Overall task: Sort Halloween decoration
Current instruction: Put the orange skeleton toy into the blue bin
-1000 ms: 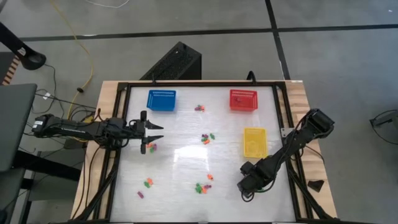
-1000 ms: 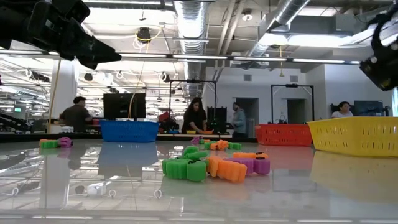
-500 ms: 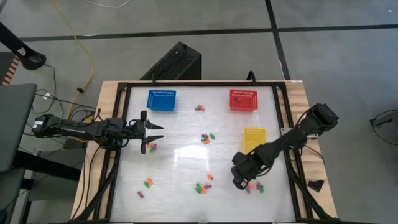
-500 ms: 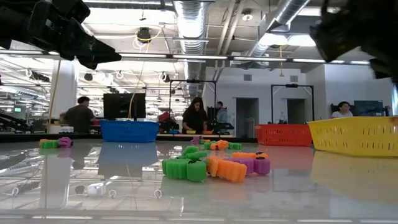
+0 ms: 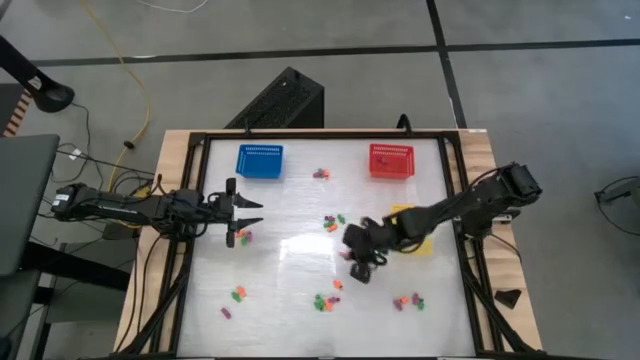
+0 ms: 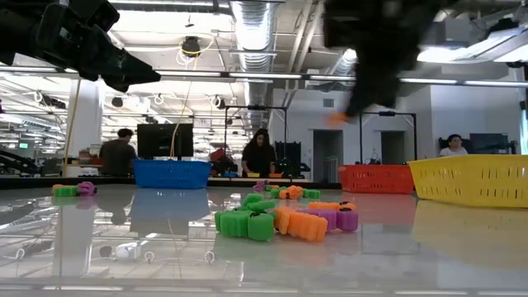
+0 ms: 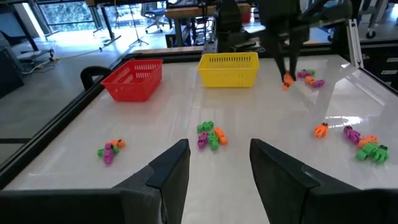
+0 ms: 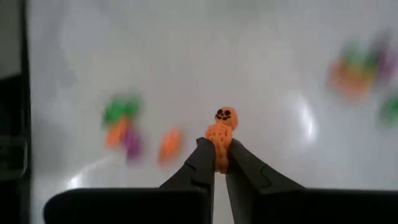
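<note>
Next, I let go of the orange trinket with my right gripper inside the blue basket (image 5: 261,162) at the far edge of the table.
The Halloween decoration is small orange, purple and green trinkets in clusters on the white table, such as those at mid-table (image 5: 333,221), at the far middle (image 5: 320,173) and near the front (image 5: 325,299). My right gripper (image 5: 358,268) hangs above the table's middle, shut on an orange trinket (image 8: 224,116) with a pumpkin face. That gripper also shows in the left wrist view (image 7: 286,70), clear of the table. My left gripper (image 5: 255,212) waits at the table's left side, open and holding nothing, its fingers (image 7: 171,177) level above the table. My right gripper pinches the orange trinket's lower body (image 8: 219,135) between its two fingertips. The pumpkin-face head (image 8: 224,115) sticks out past the tips. The fingers slant down toward the table, and the trinket (image 7: 287,79) is lifted clear of it.
A blue basket (image 5: 260,160) stands at the far left and a red basket (image 5: 390,160) at the far right. A yellow basket (image 5: 410,232) stands at the right, partly under my right arm. People show in the room beyond the table.
My right gripper has gone from the near right corner toward the table's left and far side, rising and rolling as it went. It carries the orange trinket clear of the table. The cluster that it stood over at the near right now lies uncovered.
</note>
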